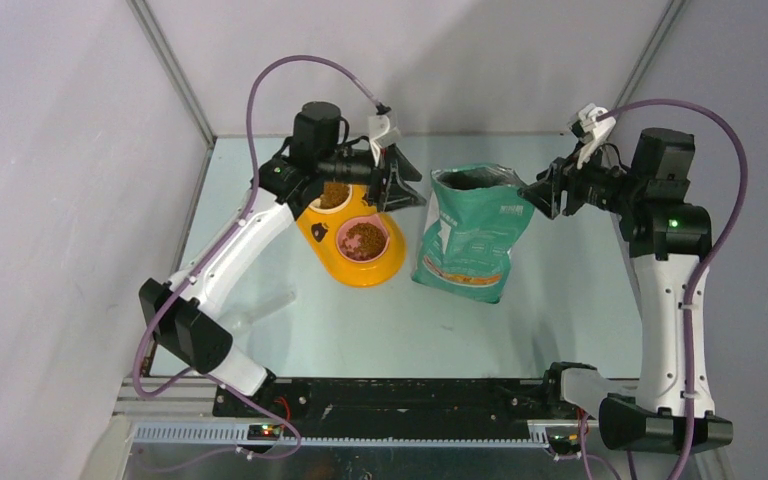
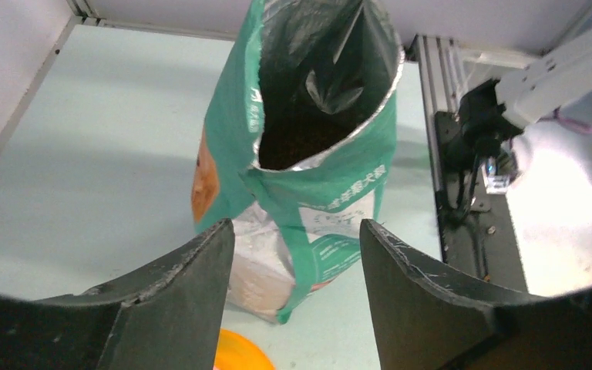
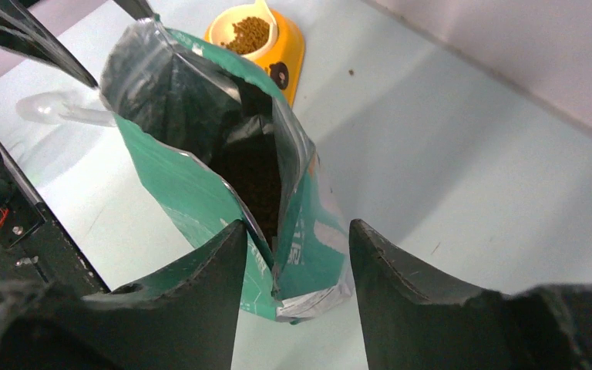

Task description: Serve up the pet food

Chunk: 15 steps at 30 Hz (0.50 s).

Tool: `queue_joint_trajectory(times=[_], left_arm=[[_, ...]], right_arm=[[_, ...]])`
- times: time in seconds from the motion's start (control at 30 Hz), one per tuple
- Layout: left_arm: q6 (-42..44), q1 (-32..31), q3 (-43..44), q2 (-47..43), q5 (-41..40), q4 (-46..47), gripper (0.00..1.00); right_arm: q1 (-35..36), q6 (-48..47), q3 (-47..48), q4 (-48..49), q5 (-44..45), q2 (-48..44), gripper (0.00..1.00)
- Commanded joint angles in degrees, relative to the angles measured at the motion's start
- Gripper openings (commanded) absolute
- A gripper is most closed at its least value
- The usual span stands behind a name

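Observation:
The pouch's opening is wide open, so next my right gripper pinches the pouch's side seam [image 3: 273, 266] while my left gripper pinches the pouch's opposite edge to pull the opening flat.
The green-and-white pouch [image 1: 468, 238] stands open in the middle of the table, with dark brown pet food [image 2: 293, 142] inside; the pouch's fill also shows in the right wrist view [image 3: 250, 173]. The yellow double-bowl feeder [image 1: 332, 258] lies left of it, with kibble in both bowls [image 1: 363, 240]. My left gripper [image 1: 405, 185] is open and empty, over the feeder's far end and just left of the pouch mouth. My right gripper [image 1: 540, 195] is open and empty at the pouch's upper right edge. In the right wrist view the pouch's side seam [image 3: 285, 231] shows between the jaws, not clamped.
A clear plastic scoop [image 3: 50, 108] [image 1: 260, 306] lies on the table left of the pouch, near the left arm. The grey walls close in at the back and sides. The black base rail [image 1: 410, 400] runs along the near edge.

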Motion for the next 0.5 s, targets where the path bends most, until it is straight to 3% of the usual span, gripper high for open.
queue_joint_trajectory(times=[0.0, 0.1, 0.33, 0.47], left_arm=[[11.25, -0.5, 5.67, 2.57, 1.68, -6.91, 0.69], [13.19, -1.09, 9.27, 4.83, 3.86, -8.09, 0.7], [14.79, -4.34, 10.9, 7.42, 7.7, -9.39, 0.71], [13.97, -6.06, 10.41, 7.89, 7.7, -8.65, 0.64]], right_arm=[[0.47, -3.89, 1.43, -2.5, -3.23, -1.49, 0.61], [2.34, -7.49, 2.35, -4.93, -2.59, -0.4, 0.67], [8.87, -15.74, 5.46, -10.64, 0.84, 2.55, 0.71], [11.57, -19.54, 5.58, -13.98, 0.52, 2.95, 0.72]])
